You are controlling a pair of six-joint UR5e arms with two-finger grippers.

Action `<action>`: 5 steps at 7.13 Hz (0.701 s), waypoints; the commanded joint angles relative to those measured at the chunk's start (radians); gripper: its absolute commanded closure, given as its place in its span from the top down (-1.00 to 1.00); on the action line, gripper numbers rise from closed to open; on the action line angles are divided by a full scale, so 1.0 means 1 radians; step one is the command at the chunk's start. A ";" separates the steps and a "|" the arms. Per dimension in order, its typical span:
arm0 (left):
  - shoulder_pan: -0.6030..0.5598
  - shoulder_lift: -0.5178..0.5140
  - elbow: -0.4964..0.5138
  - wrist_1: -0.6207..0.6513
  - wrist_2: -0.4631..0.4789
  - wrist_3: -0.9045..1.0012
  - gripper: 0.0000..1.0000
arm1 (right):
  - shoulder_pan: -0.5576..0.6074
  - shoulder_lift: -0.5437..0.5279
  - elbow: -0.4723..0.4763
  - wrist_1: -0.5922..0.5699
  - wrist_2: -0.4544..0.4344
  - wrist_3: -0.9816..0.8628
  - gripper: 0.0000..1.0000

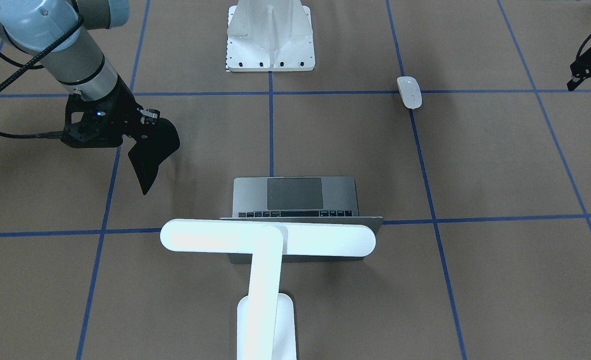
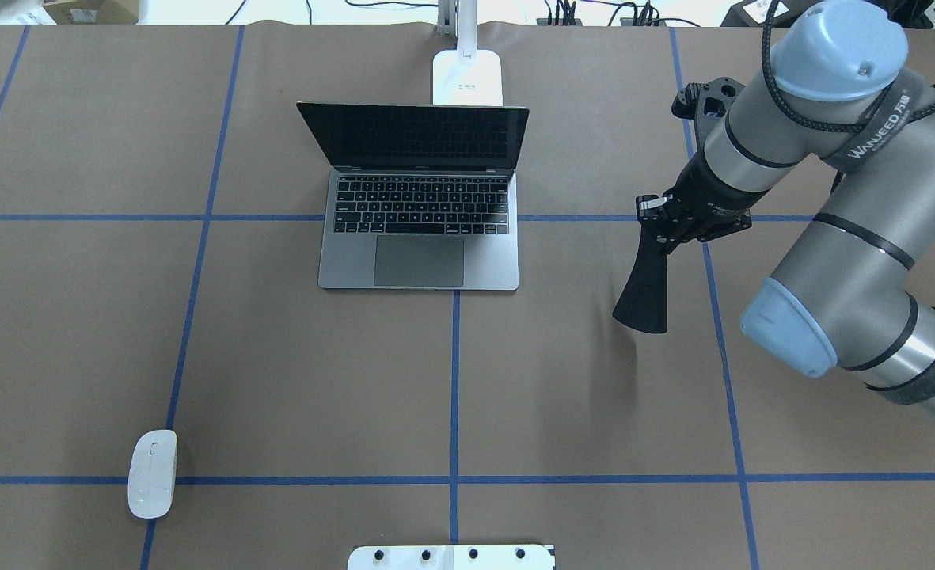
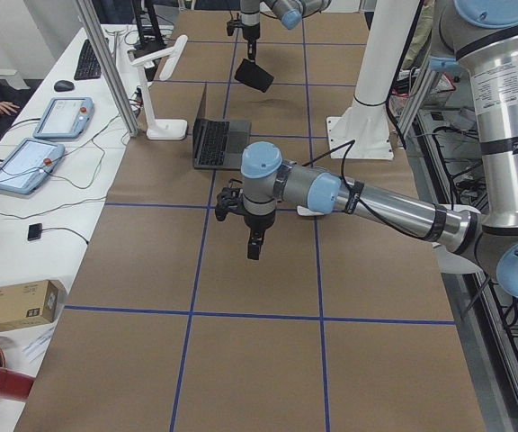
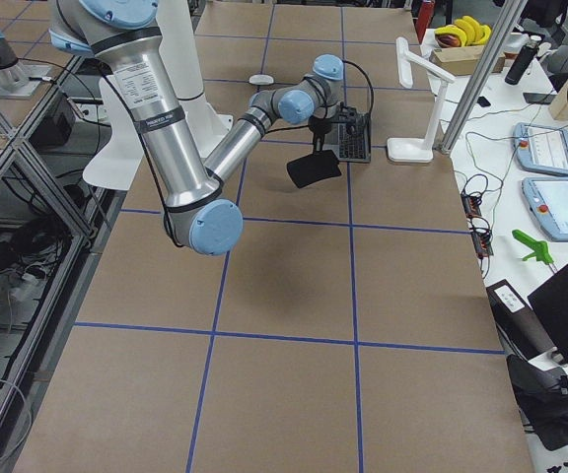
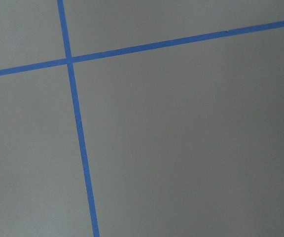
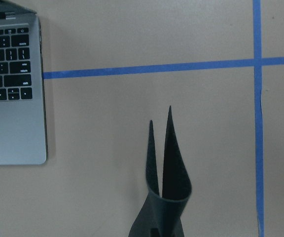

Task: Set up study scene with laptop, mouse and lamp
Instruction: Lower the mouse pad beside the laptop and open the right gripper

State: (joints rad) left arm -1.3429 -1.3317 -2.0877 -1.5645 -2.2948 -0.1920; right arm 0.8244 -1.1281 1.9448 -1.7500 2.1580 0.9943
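The robot's right gripper needs to set the black pad down flat and release it on the bare table (image 1: 180, 205) (image 6: 138, 116) beside the dark-grey laptop.
The dark-grey laptop (image 2: 419, 261) stands open at the table's middle, also in the front view (image 1: 335, 197) and at the left of the right wrist view (image 6: 14, 133). The white lamp (image 1: 267, 239) stands just behind its screen, base (image 2: 467, 77) at the far edge. The white mouse (image 2: 152, 473) lies alone at the near left (image 1: 409, 92). My right gripper (image 2: 663, 229) is shut on a thin black pad (image 2: 645, 293), which hangs bent above the table right of the laptop (image 6: 169, 168). My left gripper (image 1: 588, 67) shows in full in the left view; its jaws are fully open.
A white bolted pedestal (image 1: 270, 35) stands at the robot's side of the table (image 2: 451, 557). Blue tape lines (image 5: 78, 138) grid the brown table. The left wrist view shows only bare table. Side benches hold tablets and a keyboard (image 3: 88, 58).
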 commanded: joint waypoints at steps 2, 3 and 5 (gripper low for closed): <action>-0.002 0.000 -0.002 0.000 0.000 0.000 1.00 | 0.033 0.049 -0.024 -0.011 -0.015 -0.003 -1.00; -0.004 -0.001 -0.002 0.000 0.000 0.000 1.00 | 0.039 0.089 -0.043 -0.032 -0.017 -0.003 -1.00; -0.005 -0.001 0.000 0.000 0.000 0.000 1.00 | 0.041 0.117 -0.063 -0.042 -0.033 -0.003 -1.00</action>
State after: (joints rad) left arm -1.3469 -1.3328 -2.0884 -1.5647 -2.2948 -0.1917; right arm 0.8631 -1.0279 1.8936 -1.7856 2.1353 0.9911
